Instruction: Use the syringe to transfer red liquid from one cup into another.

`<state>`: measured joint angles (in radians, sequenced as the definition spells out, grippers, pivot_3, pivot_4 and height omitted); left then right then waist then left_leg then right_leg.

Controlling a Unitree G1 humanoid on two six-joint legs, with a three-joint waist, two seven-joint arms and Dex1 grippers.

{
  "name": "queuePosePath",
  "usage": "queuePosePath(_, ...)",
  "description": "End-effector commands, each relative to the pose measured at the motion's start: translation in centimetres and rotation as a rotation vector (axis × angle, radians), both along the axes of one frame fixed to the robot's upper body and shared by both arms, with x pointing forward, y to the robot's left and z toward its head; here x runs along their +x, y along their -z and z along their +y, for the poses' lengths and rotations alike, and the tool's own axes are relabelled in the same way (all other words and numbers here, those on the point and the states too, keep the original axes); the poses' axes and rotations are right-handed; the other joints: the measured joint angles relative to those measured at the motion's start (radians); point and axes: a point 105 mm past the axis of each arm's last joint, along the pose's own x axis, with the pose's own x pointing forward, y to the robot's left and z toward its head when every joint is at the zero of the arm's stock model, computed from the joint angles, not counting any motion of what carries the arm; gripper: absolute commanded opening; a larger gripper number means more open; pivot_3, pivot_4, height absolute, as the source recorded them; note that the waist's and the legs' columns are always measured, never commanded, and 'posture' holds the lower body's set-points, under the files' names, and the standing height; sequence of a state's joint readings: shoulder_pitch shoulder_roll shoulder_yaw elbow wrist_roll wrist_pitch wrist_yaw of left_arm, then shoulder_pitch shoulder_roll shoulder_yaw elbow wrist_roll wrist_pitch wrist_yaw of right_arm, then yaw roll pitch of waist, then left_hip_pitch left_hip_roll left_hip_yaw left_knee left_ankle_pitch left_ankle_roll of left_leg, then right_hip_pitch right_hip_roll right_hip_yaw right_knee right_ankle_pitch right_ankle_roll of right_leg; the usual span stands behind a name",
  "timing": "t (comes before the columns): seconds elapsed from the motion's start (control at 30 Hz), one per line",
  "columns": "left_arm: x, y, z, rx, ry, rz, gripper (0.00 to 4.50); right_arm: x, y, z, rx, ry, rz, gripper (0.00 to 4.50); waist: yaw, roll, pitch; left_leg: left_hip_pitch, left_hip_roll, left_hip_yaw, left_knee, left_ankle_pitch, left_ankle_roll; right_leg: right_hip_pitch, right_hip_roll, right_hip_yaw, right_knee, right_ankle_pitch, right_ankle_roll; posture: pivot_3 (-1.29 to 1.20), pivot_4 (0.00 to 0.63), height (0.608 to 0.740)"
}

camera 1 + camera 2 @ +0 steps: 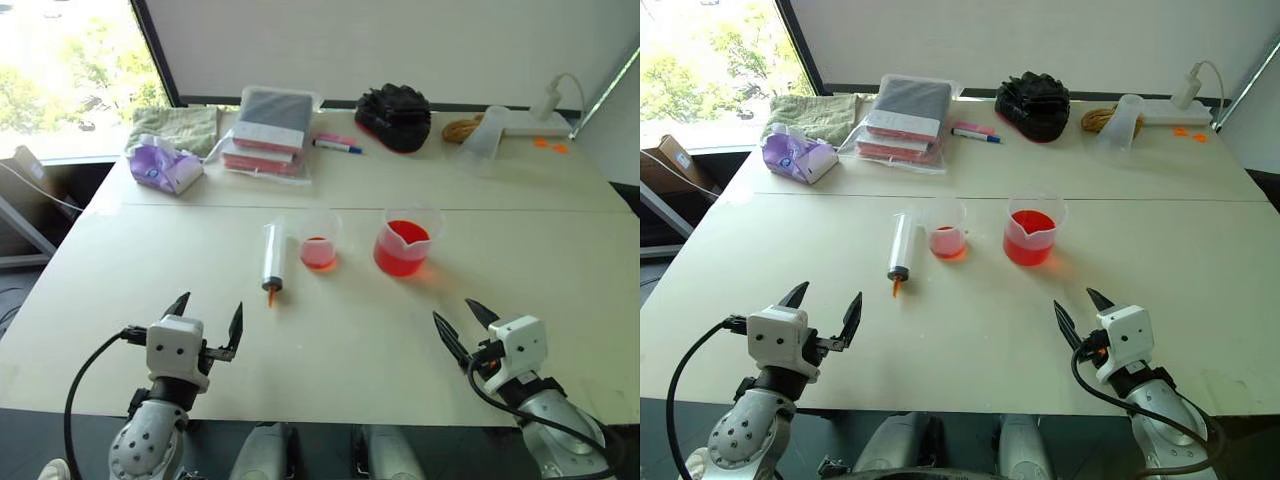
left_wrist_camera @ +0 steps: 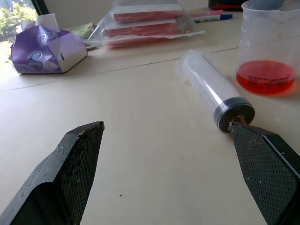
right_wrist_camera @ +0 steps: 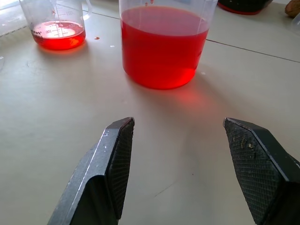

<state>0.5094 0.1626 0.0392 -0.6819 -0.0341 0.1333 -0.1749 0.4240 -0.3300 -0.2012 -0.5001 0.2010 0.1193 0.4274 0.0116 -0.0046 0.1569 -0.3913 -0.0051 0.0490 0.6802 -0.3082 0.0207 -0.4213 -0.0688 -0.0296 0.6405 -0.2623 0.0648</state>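
Next, I close my left gripper on the far half (image 1: pixel 274 246) (image 2: pixel 202 76) of the syringe's clear body, toward the end opposite its orange tip.
The syringe (image 1: pixel 272 257) lies flat on the white table (image 1: pixel 340 330), its orange tip pointing toward me. Just right of it stands the smaller cup (image 1: pixel 319 241) with a shallow layer of red liquid (image 1: pixel 318 252). Further right is the wider spouted beaker (image 1: pixel 403 240), about half full of red liquid (image 3: pixel 163 44). My left gripper (image 1: pixel 208 320) hovers open near the table's front edge, short of the syringe (image 2: pixel 213 90), holding nothing. My right gripper (image 1: pixel 460 325) is open too, empty, in front of the beaker (image 3: pixel 165 40).
Along the far edge lie a purple tissue pack (image 1: pixel 164 165), a green cloth (image 1: pixel 178 127), bagged red-edged books (image 1: pixel 268 132), a pink-and-blue marker (image 1: pixel 338 144), a black glove (image 1: pixel 394 116), an overturned clear cup (image 1: pixel 484 132) and a white charger with cable (image 1: pixel 545 110).
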Motion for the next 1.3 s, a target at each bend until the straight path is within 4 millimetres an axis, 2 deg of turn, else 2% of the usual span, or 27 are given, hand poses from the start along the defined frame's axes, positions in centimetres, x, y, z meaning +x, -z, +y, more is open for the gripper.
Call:
queuePosePath(0.03,-0.2,-0.4,-0.6,0.002,0.031,-0.022,4.48,-0.1,-0.7,0.4,-0.007,-0.027,-0.043,3.11,0.000,0.000,0.000,0.000,0.000,0.000,0.000,0.000,0.000,0.000,0.000,0.000,0.000,0.000,0.000,0.00,0.150,0.740)
queuePosePath(0.27,-0.4,-0.2,-0.4,-0.030,0.034,-0.016,4.48,-0.3,0.3,-0.7,-0.022,-0.015,-0.032,3.11,0.000,0.000,0.000,0.000,0.000,0.000,0.001,0.000,0.000,0.001,0.001,0.000,-0.001,0.000,0.000,0.00,0.150,0.740)
queuePosePath(0.47,0.3,-0.7,-0.7,-0.036,0.055,-0.035,4.48,0.0,0.2,-1.0,-0.025,-0.019,-0.049,3.11,0.001,0.000,0.000,0.000,0.001,0.000,0.001,0.000,0.000,0.001,0.001,0.000,-0.001,0.000,0.000,0.00,0.150,0.740)
queuePosePath(0.73,1.6,-1.3,-0.7,-0.046,0.094,-0.051,4.48,0.1,-0.2,-0.5,-0.018,-0.080,-0.056,3.11,0.001,0.000,0.000,0.001,0.001,0.000,0.001,0.000,0.000,0.002,0.002,0.000,-0.001,0.000,0.000,0.00,0.150,0.740)
queuePosePath(0.87,2.1,-0.9,-0.6,-0.085,0.134,-0.011,4.48,0.2,-0.6,0.1,-0.023,-0.156,-0.045,3.11,-0.001,0.000,0.000,0.001,0.001,0.000,0.001,0.000,0.000,0.002,0.002,0.000,0.000,0.000,0.000,0.00,0.150,0.740)
queuePosePath(0.97,2.4,-1.4,-0.4,-0.134,0.288,0.055,4.48,0.1,-1.4,1.0,-0.024,-0.297,0.016,3.11,0.000,0.000,0.000,0.001,0.001,0.000,0.002,0.000,0.000,0.002,0.002,0.000,0.001,0.000,0.000,0.00,0.150,0.740)
queuePosePath(1.07,1.9,-2.1,-0.3,-0.192,0.454,0.157,4.48,0.6,-2.3,0.6,-0.027,-0.336,0.053,3.11,0.000,0.000,0.000,0.002,0.001,0.000,0.003,0.000,0.000,0.002,0.002,0.000,0.002,0.000,0.000,0.00,0.150,0.740)
queuePosePath(1.17,1.5,-3.6,1.1,-0.232,0.590,0.249,4.48,1.1,-3.2,0.4,0.004,-0.419,0.158,3.11,-0.002,0.000,0.000,0.002,0.001,0.000,0.003,0.000,0.000,0.002,0.002,0.000,0.003,0.000,0.000,0.00,0.150,0.740)
queuePosePath(1.3,3.5,-5.6,4.2,-0.260,0.589,0.275,4.48,1.0,-4.2,1.0,-0.010,-0.594,0.291,3.11,0.002,0.000,0.000,0.003,0.001,-0.001,0.003,0.000,0.000,0.003,0.002,0.000,0.004,0.000,0.000,0.00,0.150,0.740)
